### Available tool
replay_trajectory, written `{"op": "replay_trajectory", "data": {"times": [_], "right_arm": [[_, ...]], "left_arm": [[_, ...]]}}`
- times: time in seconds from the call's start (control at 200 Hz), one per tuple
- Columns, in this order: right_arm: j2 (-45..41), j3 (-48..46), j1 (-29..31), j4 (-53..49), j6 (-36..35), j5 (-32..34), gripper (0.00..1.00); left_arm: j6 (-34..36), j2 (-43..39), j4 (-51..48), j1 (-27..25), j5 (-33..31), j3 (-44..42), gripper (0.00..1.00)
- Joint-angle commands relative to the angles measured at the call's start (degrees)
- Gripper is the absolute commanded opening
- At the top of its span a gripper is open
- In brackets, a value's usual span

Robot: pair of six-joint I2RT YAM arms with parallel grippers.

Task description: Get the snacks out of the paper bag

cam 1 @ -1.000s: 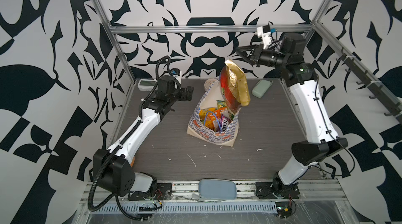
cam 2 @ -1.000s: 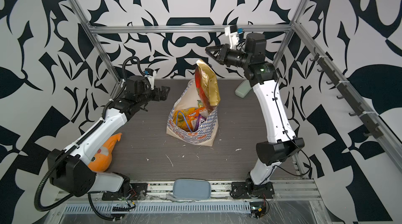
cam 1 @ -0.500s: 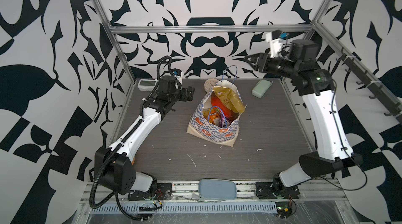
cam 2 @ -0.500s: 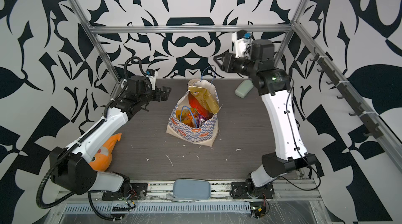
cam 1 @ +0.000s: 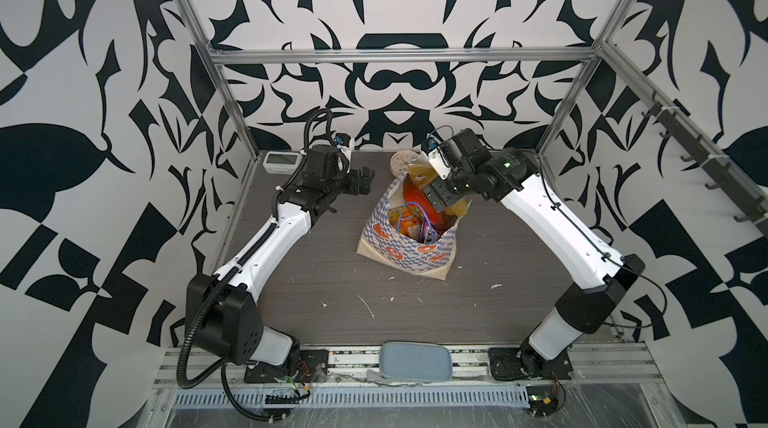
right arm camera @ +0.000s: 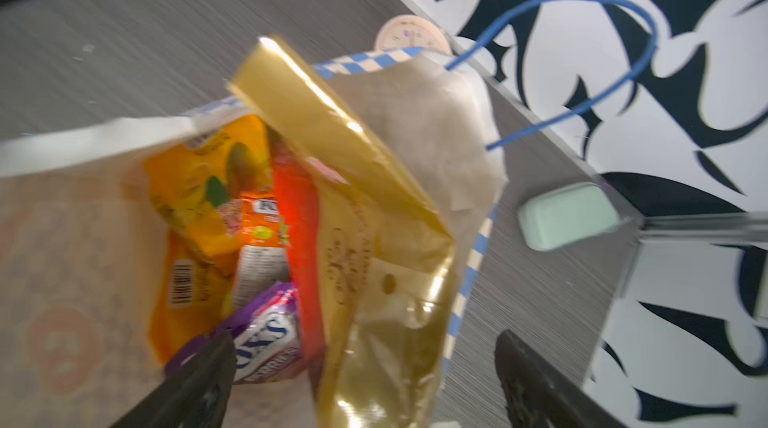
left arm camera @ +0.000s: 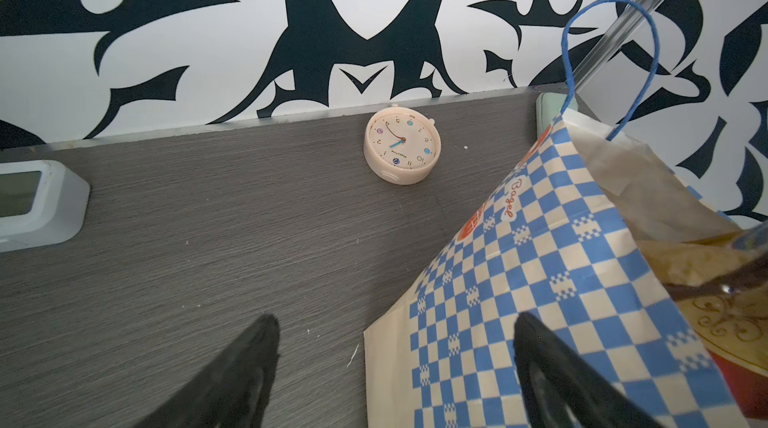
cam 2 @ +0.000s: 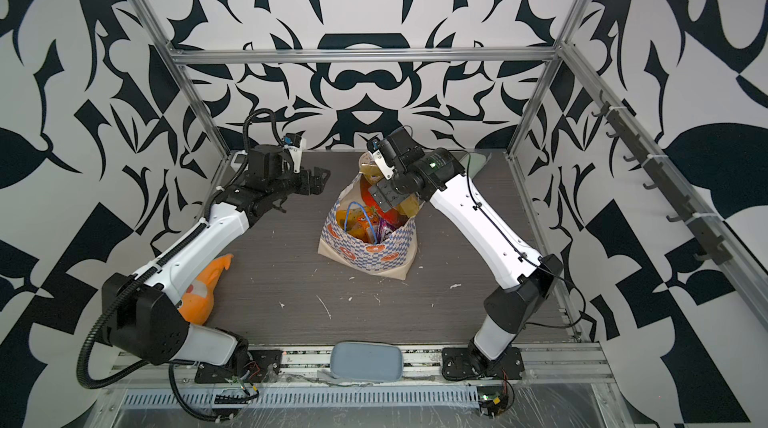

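Note:
The robot's right gripper needs to close on the middle of the top edge [cam 1: 431, 182] [right arm camera: 372, 159] of the gold-and-red packet, which leans at the paper bag's back rim.
The paper bag [cam 1: 405, 249] [cam 2: 365, 253] stands open mid-table, its blue cord handles up. A large gold-and-red packet [cam 1: 417, 170] [right arm camera: 374, 197] leans inside it, its top below the back rim. Under it lie more snacks: a yellow-orange packet [right arm camera: 199, 180], an orange one [right arm camera: 257, 218] and a purple one [right arm camera: 270, 334]. My right gripper [cam 1: 438, 197] [right arm camera: 363, 338] hangs open just above the bag's far right rim, the gold-and-red packet loose below its spread fingers. My left gripper [cam 1: 363, 180] [left arm camera: 397, 317] is open and empty, left of the bag [left arm camera: 519, 280].
A round cream clock [cam 1: 404, 159] [left arm camera: 402, 147] and a white digital device [cam 1: 282, 160] lie along the back wall. A mint green case [right arm camera: 569, 213] sits in the back right corner. An orange plush fish [cam 2: 203, 284] lies beside the left arm. A grey-blue pad [cam 1: 415, 359] sits at the front edge.
My right gripper held the gold-and-red packet high above the bag, then opened; the packet dropped back into the bag. The right arm has come down over the bag's rim. The left arm stayed put.

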Motion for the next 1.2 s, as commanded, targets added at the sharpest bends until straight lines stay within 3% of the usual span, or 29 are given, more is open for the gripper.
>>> {"op": "replay_trajectory", "data": {"times": [0.0,0.145,0.36,0.535,0.6,0.77,0.975,1.115,1.195], "right_arm": [[-3.1,-1.9,-0.5,3.4,-0.8,5.7,1.0],[-3.3,-3.2,-4.5,4.7,0.3,-7.7,1.0],[0.7,-3.5,-4.6,5.0,0.6,-14.7,0.92],[3.7,-1.5,-4.6,5.3,1.1,-17.7,0.69],[4.6,-1.0,-4.6,5.7,1.6,-17.8,0.65],[7.4,-2.1,-5.1,7.8,2.4,-14.5,0.68],[12.2,-1.3,-5.2,9.7,2.4,-15.8,0.7],[14.8,0.8,-5.3,9.7,3.2,-17.3,0.43],[15.3,1.6,-5.2,9.5,3.9,-17.4,0.17]], "left_arm": [[0.4,-0.1,-0.8,0.1,1.0,1.3,0.91],[0.8,-0.7,-0.8,0.1,0.4,0.6,0.91],[0.3,-0.9,-1.1,0.1,0.3,0.5,0.91],[0.0,-1.2,-1.3,0.2,0.5,0.6,0.91],[0.0,-1.4,-1.4,0.1,0.5,0.5,0.91],[0.0,-1.8,-1.2,0.2,0.3,0.1,0.91],[0.2,-1.6,-1.5,0.2,-0.3,-0.5,0.91],[0.3,-1.8,-2.1,0.1,-1.0,-0.7,0.91],[0.7,-2.3,-2.1,0.2,-1.6,-1.0,0.91]]}}
